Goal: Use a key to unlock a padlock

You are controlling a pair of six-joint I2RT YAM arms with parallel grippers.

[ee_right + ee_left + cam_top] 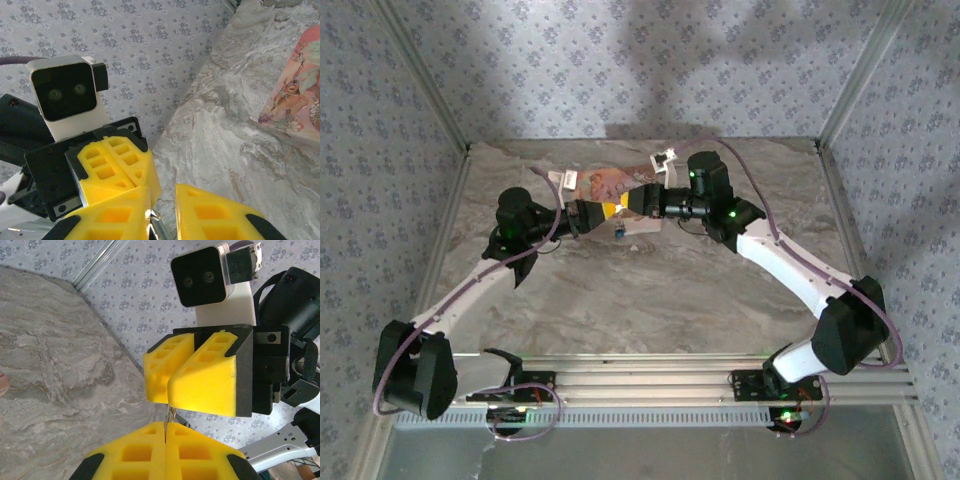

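The fingertips of the robot's left gripper cover most of the key, so the right gripper needs to pinch its free tip (159,227) while the left gripper takes the ring end.
Both grippers meet tip to tip above the middle of the marble table (650,300). My left gripper (165,424) is shut on a thin metal key (170,414), which sticks out from its yellow fingertips towards the right gripper's yellow fingers (200,380). In the right wrist view my right gripper (164,192) holds its jaws slightly apart, with a shiny metal part (161,227) between them against the left pad. The padlock's small blue body (620,232) shows just below the two grippers in the top view. How the key sits in the padlock is hidden.
A pink-orange printed pouch (610,183) lies flat just behind the grippers and shows at the right (295,100) in the right wrist view. The small white pieces (563,178) beside it in the top view are the grippers' camera mounts. Patterned walls enclose the table on three sides.
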